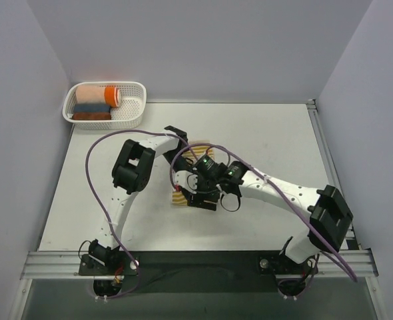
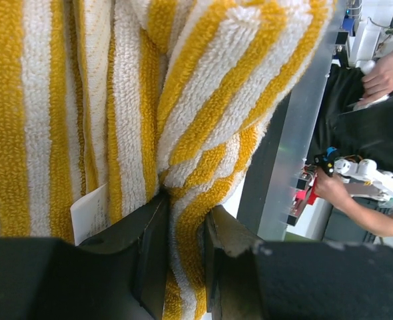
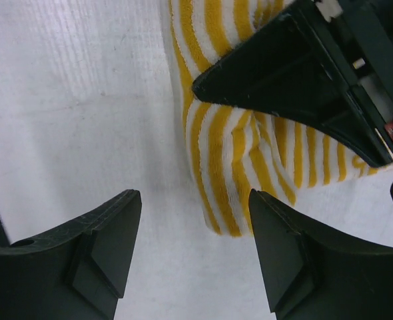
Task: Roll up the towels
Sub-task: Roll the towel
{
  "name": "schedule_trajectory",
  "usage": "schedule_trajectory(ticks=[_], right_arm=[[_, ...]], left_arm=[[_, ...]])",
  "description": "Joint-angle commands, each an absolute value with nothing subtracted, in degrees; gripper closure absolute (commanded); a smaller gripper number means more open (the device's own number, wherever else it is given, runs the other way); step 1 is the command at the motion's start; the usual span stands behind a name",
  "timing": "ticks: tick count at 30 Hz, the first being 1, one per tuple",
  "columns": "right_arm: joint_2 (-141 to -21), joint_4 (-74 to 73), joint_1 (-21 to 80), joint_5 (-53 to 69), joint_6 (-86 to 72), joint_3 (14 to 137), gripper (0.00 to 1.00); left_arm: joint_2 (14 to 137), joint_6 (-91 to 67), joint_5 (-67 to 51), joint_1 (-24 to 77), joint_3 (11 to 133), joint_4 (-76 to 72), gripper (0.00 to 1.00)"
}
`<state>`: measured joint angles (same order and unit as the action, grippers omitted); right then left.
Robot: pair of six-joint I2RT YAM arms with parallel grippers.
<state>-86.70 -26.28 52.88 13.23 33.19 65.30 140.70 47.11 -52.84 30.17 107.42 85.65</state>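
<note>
Next, my left gripper opens, backs away and takes the near fold's end (image 1: 178, 199) before rolling, because the towel twists and bunches above where it pinches.
The yellow-and-white striped towel (image 1: 177, 198) lies bunched on the white table (image 1: 270, 140) at its middle, mostly hidden under both arms. My left gripper (image 2: 186, 217) is shut on a fold of the towel (image 2: 203, 80), with the cloth pinched between its two fingers. My right gripper (image 3: 193, 200) is open and hovers just above the table, with nothing between its fingers. A rounded end of the towel (image 3: 230, 153) lies just ahead of it, near its right finger (image 3: 296, 247). The left gripper's black finger (image 3: 283, 73) presses on the towel beyond that.
A white basket (image 1: 133, 117) stands at the back left, holding a peach-and-orange roll (image 1: 98, 95), a grey-blue roll (image 1: 91, 107) and a reddish-brown roll (image 1: 91, 116). A metal rail (image 1: 196, 263) runs along the near edge. Purple cables (image 1: 90, 173) loop over both arms.
</note>
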Motion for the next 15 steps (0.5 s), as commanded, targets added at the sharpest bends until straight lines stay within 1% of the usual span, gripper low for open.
schedule_trajectory(ticks=[1,4,8,11,12,14,15], right_arm=[[-89.5,-17.0,55.7,6.0,37.2,61.8,0.34],[-94.2,-11.3,55.9,3.5,37.7,59.7,0.32],[-97.3,-5.5,55.7,1.9,37.6,55.2,0.34],[-99.2,-5.3,55.2,2.8,36.7,54.1,0.42],[-99.6,-5.6,54.8,3.7,36.3,54.1,0.51],[-100.7,-8.8,52.9,8.4,35.0,55.1,0.65],[-101.4,-11.2,52.4,10.4,34.3,57.8,0.78]], left_arm=[[147.0,47.6,-37.4,29.6,105.0,84.2,0.81],[147.0,47.4,-37.6,29.4,104.9,83.7,0.8],[146.2,47.0,-37.3,28.9,103.9,82.9,0.79],[145.6,47.2,-37.1,28.6,103.0,82.7,0.79],[145.5,47.3,-37.0,28.5,102.8,82.7,0.78],[144.9,47.6,-37.5,27.8,102.1,82.9,0.78],[144.6,47.6,-37.8,27.5,101.6,82.8,0.78]])
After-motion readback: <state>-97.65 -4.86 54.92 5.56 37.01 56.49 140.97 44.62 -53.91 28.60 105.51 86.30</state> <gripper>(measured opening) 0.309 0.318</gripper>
